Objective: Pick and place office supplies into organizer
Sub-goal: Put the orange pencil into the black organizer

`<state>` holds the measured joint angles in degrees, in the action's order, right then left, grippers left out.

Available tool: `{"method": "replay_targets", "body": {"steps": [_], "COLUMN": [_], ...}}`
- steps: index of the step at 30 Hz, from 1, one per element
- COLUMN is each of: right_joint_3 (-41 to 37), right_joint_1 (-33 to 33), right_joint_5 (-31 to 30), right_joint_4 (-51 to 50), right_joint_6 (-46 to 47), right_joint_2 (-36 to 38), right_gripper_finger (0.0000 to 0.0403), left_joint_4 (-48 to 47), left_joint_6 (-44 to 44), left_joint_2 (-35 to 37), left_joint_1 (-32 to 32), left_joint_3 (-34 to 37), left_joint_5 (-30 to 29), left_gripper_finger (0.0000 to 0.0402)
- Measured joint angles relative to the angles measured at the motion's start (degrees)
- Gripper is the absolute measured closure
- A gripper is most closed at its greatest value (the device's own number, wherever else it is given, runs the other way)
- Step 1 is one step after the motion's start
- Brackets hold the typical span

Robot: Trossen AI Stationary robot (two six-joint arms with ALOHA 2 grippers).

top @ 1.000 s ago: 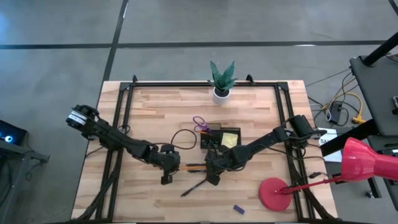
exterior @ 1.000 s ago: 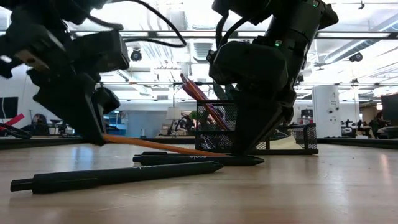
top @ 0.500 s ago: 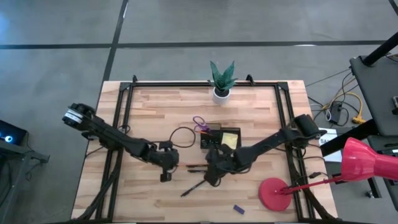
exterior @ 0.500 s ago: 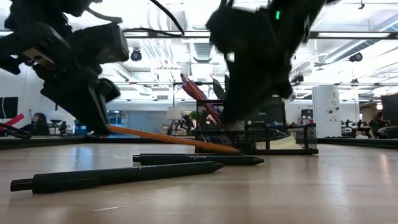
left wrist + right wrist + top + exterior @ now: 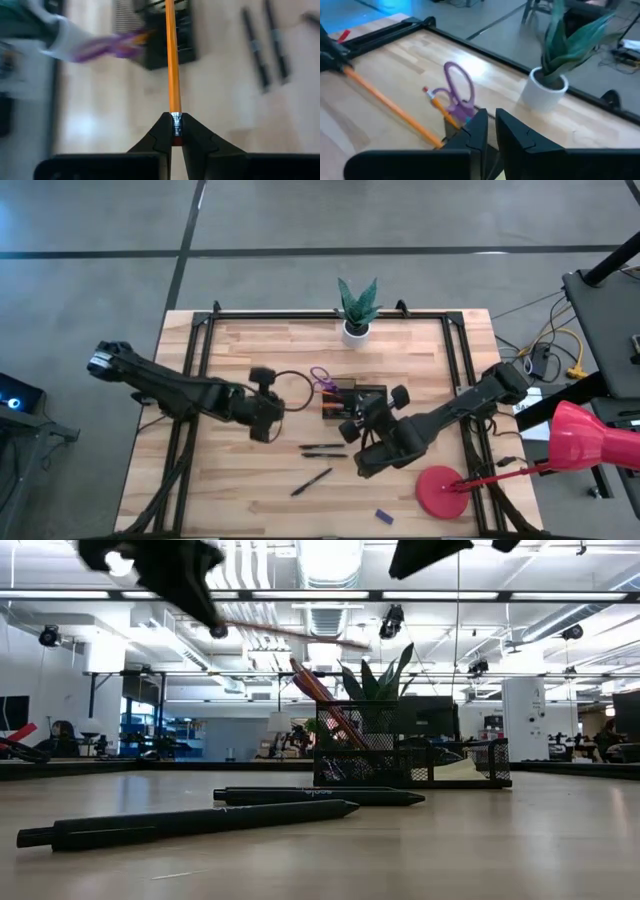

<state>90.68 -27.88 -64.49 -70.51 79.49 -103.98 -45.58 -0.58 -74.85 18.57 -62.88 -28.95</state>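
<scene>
The orange pencil, now held over the table, will go into the black mesh organizer (image 5: 336, 389) (image 5: 149, 36) beside the purple scissors, where my left gripper will let go of it so that it leans on the organizer's side.
My left gripper (image 5: 173, 131) is up over the table's left middle (image 5: 272, 412), shut on an orange pencil (image 5: 172, 55) that points toward the organizer. The black mesh organizer (image 5: 350, 398) holds purple scissors (image 5: 457, 90) and another pencil (image 5: 434, 101) leaning on its wall. My right gripper (image 5: 491, 134) hovers shut just near of the organizer (image 5: 362, 418), nothing showing between its fingers. Two black pens (image 5: 322, 448) lie side by side on the table, a third (image 5: 312, 480) nearer. A blue block (image 5: 383, 516) lies by the near edge. My left gripper pinches the pencil's eraser end at the metal band (image 5: 174, 121) between its two fingertips. The fingers come slanting down from the table's left, and the pencil runs straight on ahead of them. The pencil (image 5: 290, 635) hangs clear of the table, nearly level.
A potted plant (image 5: 357, 310) stands at the far edge behind the organizer. A red lamp with its round base (image 5: 445, 490) takes the near right corner. My left arm's black cable loops above the table left of the organizer. Bare wood lies along the near left.
Both grippers have risen well off the table. My left gripper lifted the orange pencil with it: the tip that rested on the wood is now in the air and the pencil is nearly level. My right gripper moved toward the right and tipped up, pointing toward the far edge.
</scene>
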Motion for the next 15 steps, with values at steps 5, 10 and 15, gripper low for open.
{"method": "replay_targets", "body": {"steps": [5, 10, 15], "right_joint_3": [1.91, 3.61, 6.28], "right_joint_1": [0.00, -0.47, -2.03], "right_joint_5": [-0.18, -1.18, -6.87], "right_joint_4": [-1.49, -1.44, -2.06], "right_joint_6": [-1.40, -0.10, 1.88], "right_joint_2": [-0.02, -0.02, 0.11], "right_gripper_finger": [0.0374, 0.0374, 0.0374], "left_joint_4": [-11.55, -18.35, -20.42], "left_joint_6": [-11.11, -23.02, -32.59], "left_joint_2": [-2.34, -6.33, -11.23], "left_joint_1": [-3.82, -7.66, -9.27], "left_joint_3": [-9.96, -16.86, -21.53], "left_joint_5": [-5.17, -6.14, -7.59], "left_gripper_finger": [0.0395, 0.0395, 0.0395]}}
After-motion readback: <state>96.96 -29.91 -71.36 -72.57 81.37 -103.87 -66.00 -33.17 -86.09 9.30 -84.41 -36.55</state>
